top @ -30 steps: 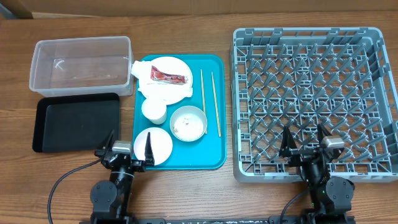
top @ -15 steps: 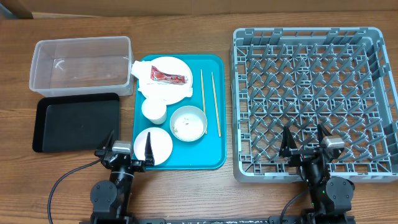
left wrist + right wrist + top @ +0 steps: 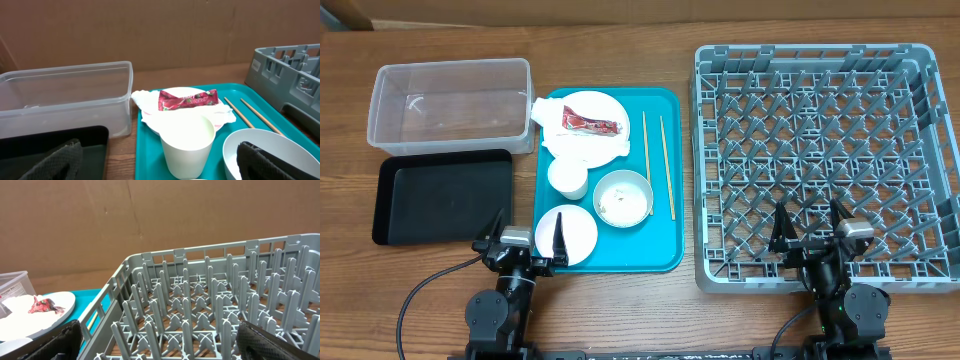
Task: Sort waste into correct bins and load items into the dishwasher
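Note:
Next, my left gripper grabs the middle [image 3: 591, 122] [image 3: 188, 100] of the red sauce packet, which is lying with the crumpled tissues on the white plate.
On the teal tray, a white plate [image 3: 588, 128] carries crumpled tissues [image 3: 150, 102] and a red sauce packet [image 3: 592, 123]. In front of it stand a small white cup [image 3: 567, 177], a bowl [image 3: 623, 198] with rice-like scraps, and a small plate [image 3: 570, 236]. Two chopsticks [image 3: 657, 160] lie at the tray's right side. The clear tub [image 3: 450, 100] and black tray [image 3: 440, 197] sit to the left, the grey dish rack [image 3: 825, 160] to the right. My left gripper [image 3: 528, 232] is open before the cup [image 3: 187, 142]. My right gripper [image 3: 810, 225] is open over the rack's near edge.
The teal serving tray [image 3: 665, 250] lies between the bins and the rack on a wooden table. A brown cardboard wall [image 3: 160, 30] stands behind everything. The rack's upright pegs [image 3: 210, 305] fill the right wrist view.

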